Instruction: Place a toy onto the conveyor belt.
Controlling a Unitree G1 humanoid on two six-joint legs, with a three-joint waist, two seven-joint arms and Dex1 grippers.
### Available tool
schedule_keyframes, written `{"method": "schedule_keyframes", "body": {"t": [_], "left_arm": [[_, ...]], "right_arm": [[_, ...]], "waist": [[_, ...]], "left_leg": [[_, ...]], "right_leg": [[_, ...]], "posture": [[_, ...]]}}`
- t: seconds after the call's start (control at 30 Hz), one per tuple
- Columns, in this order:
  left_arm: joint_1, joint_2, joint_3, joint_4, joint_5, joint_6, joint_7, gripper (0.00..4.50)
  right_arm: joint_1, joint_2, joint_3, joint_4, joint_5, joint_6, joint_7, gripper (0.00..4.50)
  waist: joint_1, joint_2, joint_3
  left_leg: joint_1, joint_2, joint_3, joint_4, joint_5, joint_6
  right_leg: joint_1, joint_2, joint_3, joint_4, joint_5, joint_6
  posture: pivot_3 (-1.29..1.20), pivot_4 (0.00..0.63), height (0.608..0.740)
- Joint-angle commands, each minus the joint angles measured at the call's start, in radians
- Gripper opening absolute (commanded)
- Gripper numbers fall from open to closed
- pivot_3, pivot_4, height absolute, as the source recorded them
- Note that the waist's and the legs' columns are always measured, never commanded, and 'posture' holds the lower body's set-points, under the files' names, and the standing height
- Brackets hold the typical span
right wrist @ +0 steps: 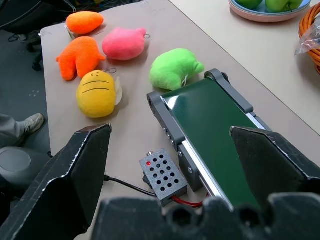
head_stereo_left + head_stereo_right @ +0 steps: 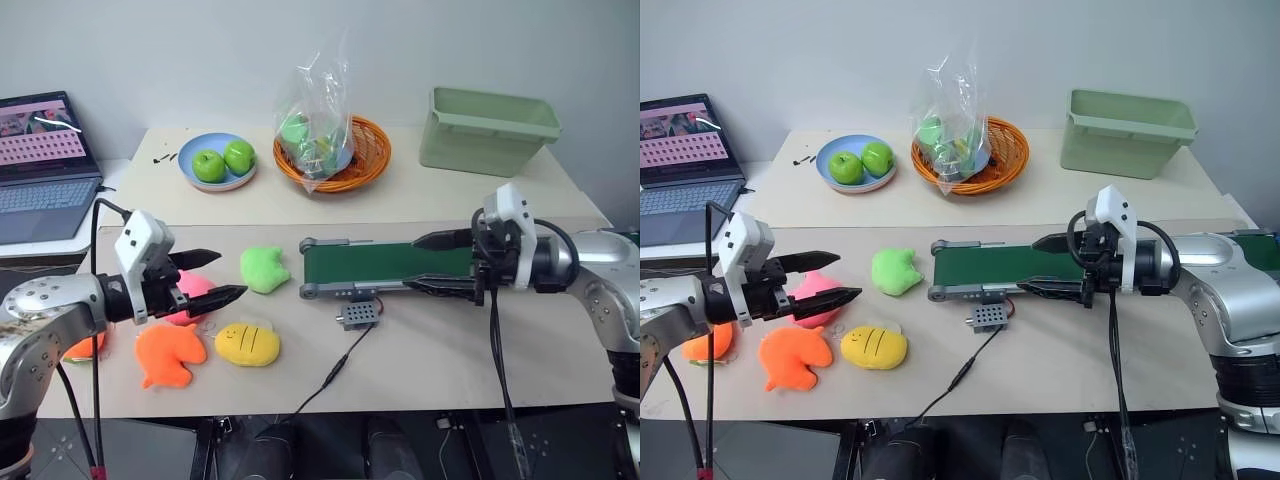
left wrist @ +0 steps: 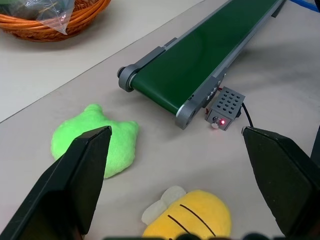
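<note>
The small plump orange plush is beside the flat orange animal plush. My left gripper needs to go to it next and close on its green part (image 2: 78, 357).
The toy (image 1: 85, 22), a small plump orange plush, lies at the table's left edge; in the left eye view my left arm covers most of the toy (image 2: 85, 347). The dark-green conveyor belt (image 2: 385, 262) in its grey frame runs across the table's middle. My left gripper (image 2: 231, 275) hovers open and empty above a pink plush, right of the toy. Over the belt's middle my right gripper (image 2: 412, 262) stands open and empty, pointing left along it.
A pink plush (image 2: 192, 288), a green plush (image 2: 264, 269), a yellow striped plush (image 2: 247, 343) and a flat orange animal plush (image 2: 170, 357) lie left of the belt. A small grey box (image 2: 358, 315) sits before it. Behind stand an apple plate (image 2: 192, 175), basket (image 2: 368, 160), green bin (image 2: 487, 130) and laptop (image 2: 40, 165).
</note>
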Motion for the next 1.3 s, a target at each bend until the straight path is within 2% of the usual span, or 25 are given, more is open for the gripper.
{"method": "schedule_keyframes", "body": {"t": [0.03,0.17,0.33,0.5,0.6,0.77,0.83,0.97,1.13,1.23,1.3], "left_arm": [[0.002,-0.012,0.066,-0.031,-0.040,-0.001,0.025,4.46],[0.017,-0.092,0.188,-0.003,-0.163,0.036,0.089,4.46],[0.138,-0.128,0.315,0.012,-0.195,0.059,0.146,4.46],[0.287,-0.182,0.442,0.016,-0.191,0.035,0.186,4.46],[0.363,-0.214,0.513,0.043,-0.133,-0.015,0.219,4.46],[0.400,-0.288,0.637,0.117,-0.115,-0.062,0.326,4.46],[0.409,-0.312,0.669,0.155,-0.113,-0.055,0.386,4.46],[0.370,-0.381,0.767,0.242,-0.231,-0.020,0.520,4.46],[0.344,-0.412,0.825,0.336,-0.256,-0.031,0.686,4.46],[0.258,-0.438,0.904,0.468,-0.415,-0.032,0.766,4.46],[0.227,-0.434,0.914,0.545,-0.418,-0.062,0.774,4.46]], "right_arm": [[-0.044,0.007,0.007,0.008,0.013,0.003,0.021,4.50],[-0.097,0.031,0.074,0.042,-0.001,-0.004,0.062,4.50],[-0.164,0.047,0.137,0.059,0.011,0.008,0.135,4.50],[-0.246,0.084,0.181,0.119,0.010,-0.017,0.224,4.50],[-0.299,0.122,0.201,0.167,0.008,-0.032,0.279,4.50],[-0.350,0.170,0.254,0.226,-0.031,-0.065,0.347,4.50],[-0.364,0.185,0.271,0.239,-0.041,-0.070,0.366,4.50],[-0.382,0.203,0.290,0.269,-0.068,-0.085,0.384,4.50],[-0.393,0.208,0.294,0.286,-0.092,-0.095,0.400,4.50],[-0.404,0.209,0.291,0.297,-0.101,-0.095,0.402,4.50],[-0.404,0.203,0.291,0.294,-0.108,-0.095,0.402,4.50]], "waist": [[-0.001,0.000,0.000],[-0.004,0.000,0.000],[-0.006,0.000,0.000],[-0.003,0.000,0.000],[-0.003,0.000,0.000],[-0.002,-0.001,-0.001],[-0.001,-0.001,-0.001],[0.000,-0.001,-0.001],[-0.001,-0.004,-0.002],[0.001,-0.004,-0.002],[0.000,-0.005,-0.003]], "left_leg": [[0.000,0.000,0.000,0.000,0.000,0.000],[0.001,0.003,0.001,0.001,-0.001,-0.001],[0.002,0.006,0.003,0.000,-0.002,-0.003],[0.003,0.007,0.004,0.001,-0.003,-0.003],[0.003,0.007,0.004,0.001,-0.003,-0.004],[0.004,0.008,0.005,0.001,-0.004,-0.004],[0.004,0.008,0.005,0.001,-0.004,-0.005],[0.004,0.008,0.005,0.001,-0.004,-0.005],[0.004,0.008,0.004,0.001,-0.004,-0.005],[0.005,0.008,0.004,0.001,-0.005,-0.006],[0.005,0.009,0.004,0.002,-0.005,-0.006]], "right_leg": [[0.000,0.000,0.000,0.000,0.000,0.000],[0.000,0.004,0.002,0.000,0.001,-0.001],[-0.001,0.007,0.004,0.000,0.001,-0.002],[0.000,0.007,0.005,-0.001,0.002,-0.003],[0.000,0.008,0.005,-0.001,0.002,-0.003],[0.000,0.008,0.005,-0.001,0.002,-0.003],[0.000,0.008,0.006,-0.001,0.002,-0.003],[-0.001,0.008,0.006,-0.001,0.002,-0.003],[-0.001,0.008,0.005,0.000,0.002,-0.003],[-0.001,0.008,0.006,0.000,0.002,-0.003],[-0.001,0.009,0.005,0.001,0.002,-0.003]], "posture": [[0.00,0.150,0.740],[0.00,0.150,0.740],[0.00,0.150,0.740],[0.00,0.150,0.740],[0.00,0.150,0.740],[0.00,0.150,0.740],[0.00,0.150,0.740],[0.00,0.150,0.740],[0.00,0.150,0.740],[0.00,0.150,0.740],[0.00,0.150,0.740]]}}
